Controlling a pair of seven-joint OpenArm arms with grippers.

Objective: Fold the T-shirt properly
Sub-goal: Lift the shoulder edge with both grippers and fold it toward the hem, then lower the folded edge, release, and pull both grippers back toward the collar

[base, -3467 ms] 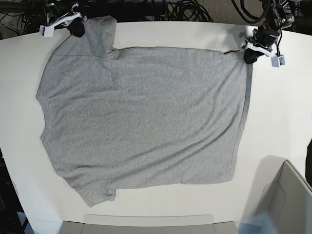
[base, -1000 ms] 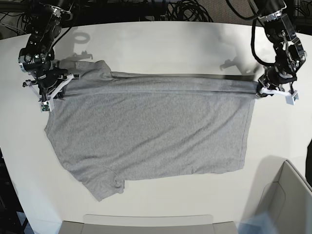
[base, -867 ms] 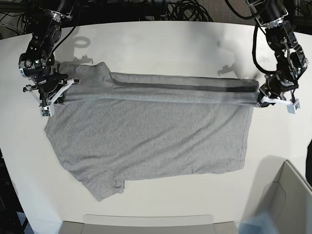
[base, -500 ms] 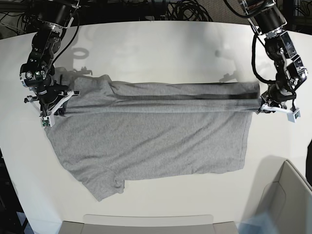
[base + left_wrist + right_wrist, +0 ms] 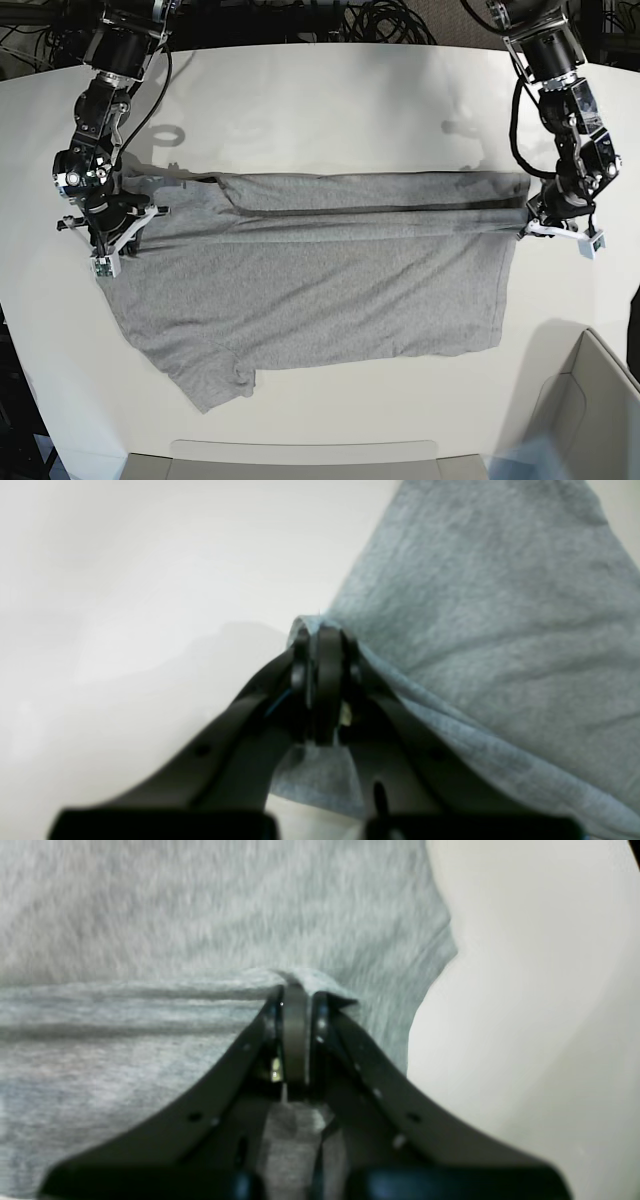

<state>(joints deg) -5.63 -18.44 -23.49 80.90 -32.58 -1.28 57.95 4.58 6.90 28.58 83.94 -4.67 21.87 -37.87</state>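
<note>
My right gripper will let go of the T-shirt's lifted edge, to lie on the flat grey cloth [image 5: 132, 279] [image 5: 297, 930] just in front of the band's end.
The heather-grey T-shirt [image 5: 320, 290] lies spread on the white table [image 5: 330, 100], plain side up. Its far edge is lifted and doubled over into a long band along the shirt's side, from sleeve to hem. In the base view my left gripper [image 5: 533, 222] is at the right end of that band, shut on the hem corner. My right gripper [image 5: 112, 236] is at the left end, shut on the cloth by the sleeve. The left wrist view shows the left gripper [image 5: 322, 637] pinching a fold of the T-shirt [image 5: 500, 630]. In the right wrist view the right gripper [image 5: 295, 995] is clamped on a ridge of the T-shirt [image 5: 150, 915].
A grey open box [image 5: 590, 400] stands at the front right corner. A flat grey tray edge [image 5: 300, 455] runs along the front. Black cables [image 5: 380, 20] lie behind the table's far edge. Both arms reach in from the back corners.
Both grippers have carried the shirt's far edge toward the front of the table. The folded band has come lower and lies flatter over the body of the shirt.
</note>
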